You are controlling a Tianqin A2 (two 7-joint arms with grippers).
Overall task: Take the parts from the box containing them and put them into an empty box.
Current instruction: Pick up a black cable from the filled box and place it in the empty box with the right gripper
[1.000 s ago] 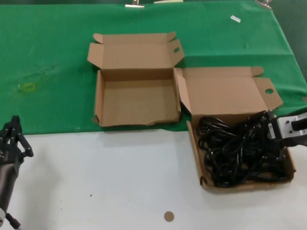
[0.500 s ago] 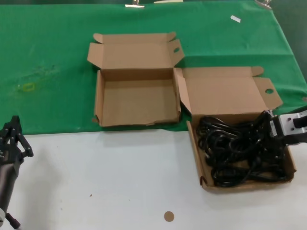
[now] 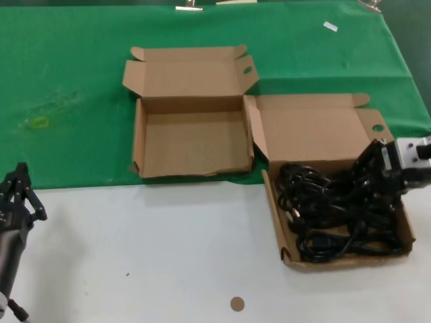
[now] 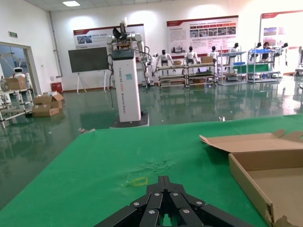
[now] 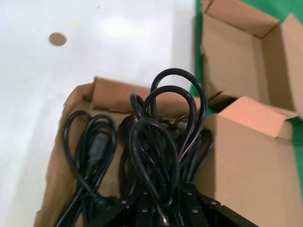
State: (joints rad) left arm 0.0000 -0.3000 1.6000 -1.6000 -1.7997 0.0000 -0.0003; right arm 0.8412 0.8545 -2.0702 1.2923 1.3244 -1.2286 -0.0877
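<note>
The robot's right gripper will release the bundle of cords midway (image 3: 186, 128) (image 5: 243, 56) along the bottom of the empty box, toward the box's open lid.
The parts are black power cords (image 3: 330, 215) piled in the box containing them (image 3: 316, 131) at the right. My right gripper (image 3: 372, 168) hangs over that box's right side, shut on a bundle of cords (image 5: 165, 137) whose loops rise out of the pile. The jaws (image 5: 163, 203) are clamped around those loops. The empty box (image 3: 192, 145) lies open on the green cloth to the left of the full one, and also shows in the right wrist view as the empty box (image 5: 236, 56). My left gripper (image 3: 20, 176) is parked at the near left, shut, its fingertips (image 4: 164, 182) together.
The white table (image 3: 168, 242) fills the front, with a green cloth (image 3: 67, 74) behind. A small brown disc (image 3: 236, 304) lies near the front edge. A white tag (image 3: 330, 26) sits at the far right of the cloth.
My right gripper has risen and moved back toward the lid, pulling a bundle of cords up from the pile. The left arm has not moved.
</note>
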